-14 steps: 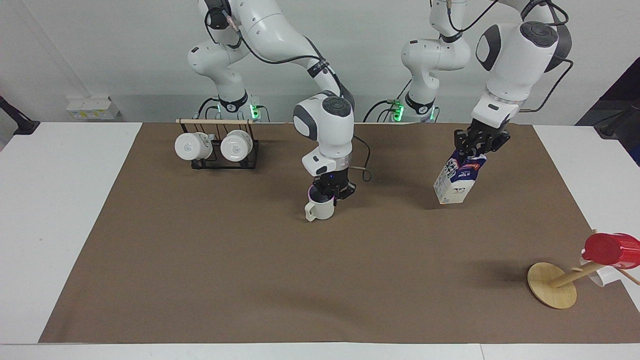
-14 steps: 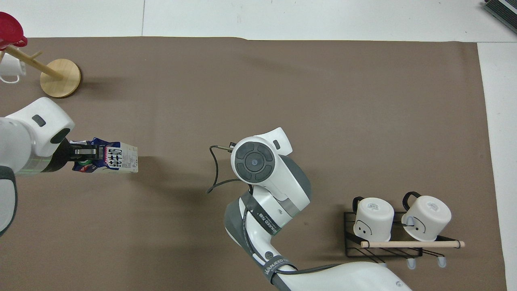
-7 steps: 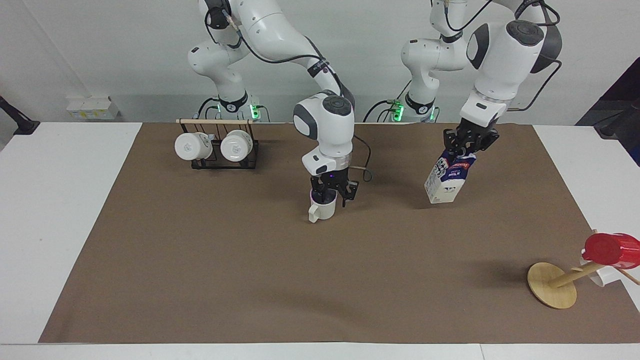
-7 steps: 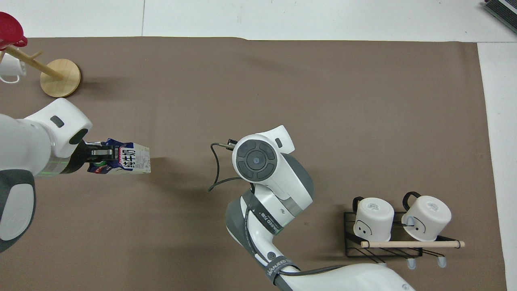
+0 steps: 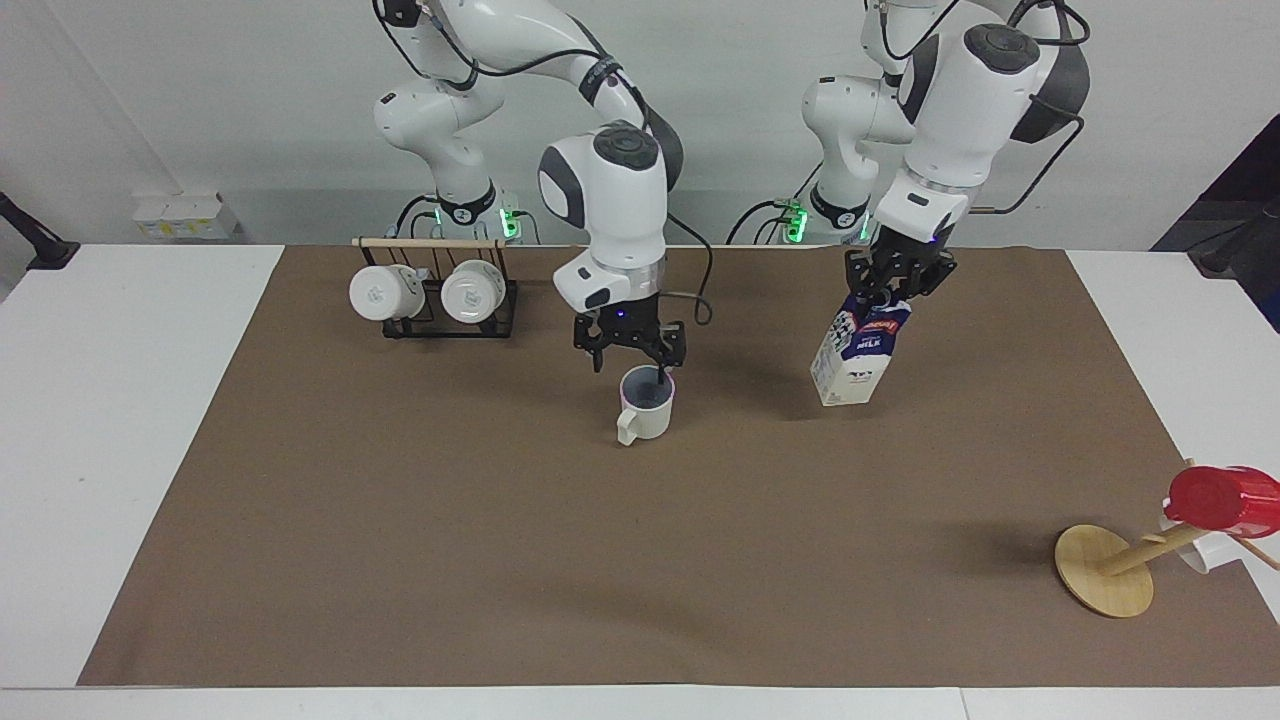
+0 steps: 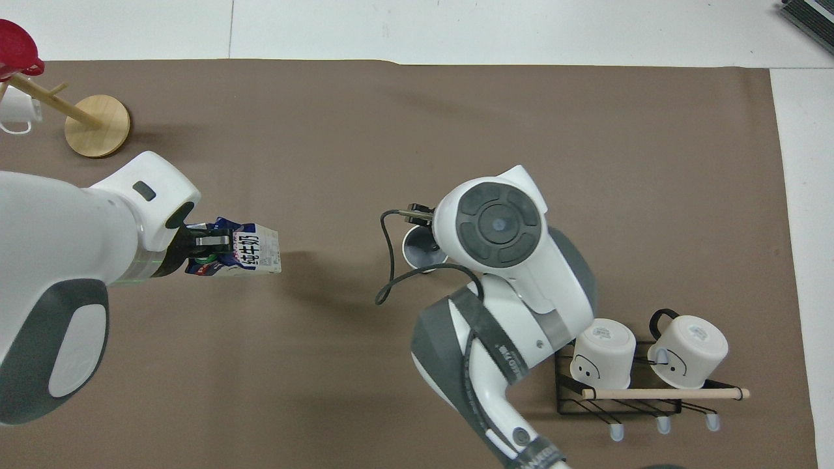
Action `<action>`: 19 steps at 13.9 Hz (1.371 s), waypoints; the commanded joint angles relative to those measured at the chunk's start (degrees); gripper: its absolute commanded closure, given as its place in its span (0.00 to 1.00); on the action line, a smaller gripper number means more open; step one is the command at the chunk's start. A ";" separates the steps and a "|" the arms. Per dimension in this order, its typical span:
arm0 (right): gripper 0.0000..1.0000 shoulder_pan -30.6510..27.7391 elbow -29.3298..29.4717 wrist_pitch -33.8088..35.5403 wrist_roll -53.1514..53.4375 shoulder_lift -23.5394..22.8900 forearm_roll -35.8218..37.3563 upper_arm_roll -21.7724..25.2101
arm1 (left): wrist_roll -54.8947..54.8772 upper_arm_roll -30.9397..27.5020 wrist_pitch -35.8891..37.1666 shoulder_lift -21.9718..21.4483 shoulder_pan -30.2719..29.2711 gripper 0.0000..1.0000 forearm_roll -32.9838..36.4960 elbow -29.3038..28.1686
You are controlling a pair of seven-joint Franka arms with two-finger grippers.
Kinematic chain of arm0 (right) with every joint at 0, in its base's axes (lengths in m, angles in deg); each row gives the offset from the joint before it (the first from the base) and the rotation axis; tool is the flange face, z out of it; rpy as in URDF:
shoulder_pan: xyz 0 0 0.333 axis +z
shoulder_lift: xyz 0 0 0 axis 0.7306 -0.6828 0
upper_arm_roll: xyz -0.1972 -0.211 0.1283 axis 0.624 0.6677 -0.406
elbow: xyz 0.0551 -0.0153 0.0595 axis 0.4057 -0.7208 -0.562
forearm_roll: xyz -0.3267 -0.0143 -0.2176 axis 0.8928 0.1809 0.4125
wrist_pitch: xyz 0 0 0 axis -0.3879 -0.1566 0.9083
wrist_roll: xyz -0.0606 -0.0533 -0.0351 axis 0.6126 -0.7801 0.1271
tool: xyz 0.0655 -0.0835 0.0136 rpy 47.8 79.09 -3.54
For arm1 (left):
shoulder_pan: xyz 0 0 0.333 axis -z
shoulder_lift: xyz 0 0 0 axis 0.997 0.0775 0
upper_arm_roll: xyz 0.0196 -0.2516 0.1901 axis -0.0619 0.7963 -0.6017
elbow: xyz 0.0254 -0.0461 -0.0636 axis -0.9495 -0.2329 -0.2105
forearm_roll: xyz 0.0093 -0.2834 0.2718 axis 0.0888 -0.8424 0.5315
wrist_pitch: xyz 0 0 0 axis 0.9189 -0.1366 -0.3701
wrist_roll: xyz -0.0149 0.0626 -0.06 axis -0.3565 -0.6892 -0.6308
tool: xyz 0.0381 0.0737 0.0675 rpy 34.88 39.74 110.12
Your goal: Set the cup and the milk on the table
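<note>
I should use my left gripper to let go of the milk on the brown sheet [image 6: 365, 277], setting it close beside the cream-white cup.
The cream-white cup [image 5: 645, 408] stands upright on the brown sheet of the table [image 5: 400, 520], its handle toward the front left in the facing view. My right gripper [image 5: 632, 362] hangs open just over the cup's rim, one fingertip [image 5: 662, 376] low at the mouth, holding nothing. In the overhead view the right arm's wrist covers only the edge of the cup [image 6: 419, 253]. The milk [image 5: 857, 350] hangs tilted from my left gripper [image 5: 893, 292], which is shut on its gable top. Its lower edge is well clear of the sheet. From overhead the milk [image 6: 251, 251] hangs well to the left of the cup.
A black rack with a wooden rod [image 5: 435, 295] holds two white mugs near the right arm's base, also in the overhead view [image 6: 625, 365]. A wooden mug stand [image 5: 1105, 570] with a red cup [image 5: 1215, 497] stands upright on the left arm's side, well away from the gripper.
My right gripper has opened, let go of the cup and risen a little; the cup stays on the sheet. The left arm has carried the milk sideways toward the cup.
</note>
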 commanded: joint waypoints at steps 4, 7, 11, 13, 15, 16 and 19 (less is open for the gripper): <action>0.00 -7.20 -1.08 8.65 -13.57 8.40 -0.21 -0.54 | 9.25 -0.76 0.48 8.01 8.05 0.72 -0.38 6.56; 0.00 -11.42 -1.43 14.27 -20.52 11.74 -0.56 -0.54 | 9.79 -0.76 -1.36 12.15 9.55 0.72 -0.21 8.76; 0.00 -17.48 -2.57 20.78 -28.88 14.65 -2.41 -0.54 | 14.35 -0.76 -4.00 14.79 12.09 0.72 0.23 8.85; 0.00 -21.08 -5.46 21.32 -32.57 16.93 -2.41 -0.45 | 16.64 -0.76 -4.89 14.80 14.03 0.72 -0.12 8.77; 0.00 -24.78 -7.23 22.19 -36.44 18.17 -2.41 -0.45 | 18.84 -0.68 -4.54 14.80 14.21 0.72 -0.38 8.68; 0.00 -26.45 -7.23 23.16 -37.67 18.17 -2.33 -0.45 | 19.10 -0.59 -4.54 14.80 14.29 0.72 -0.38 8.59; 0.00 -32.24 -7.23 24.40 -42.76 18.17 -2.41 -0.45 | 20.76 -0.59 -4.27 14.80 15.52 0.72 -0.38 8.15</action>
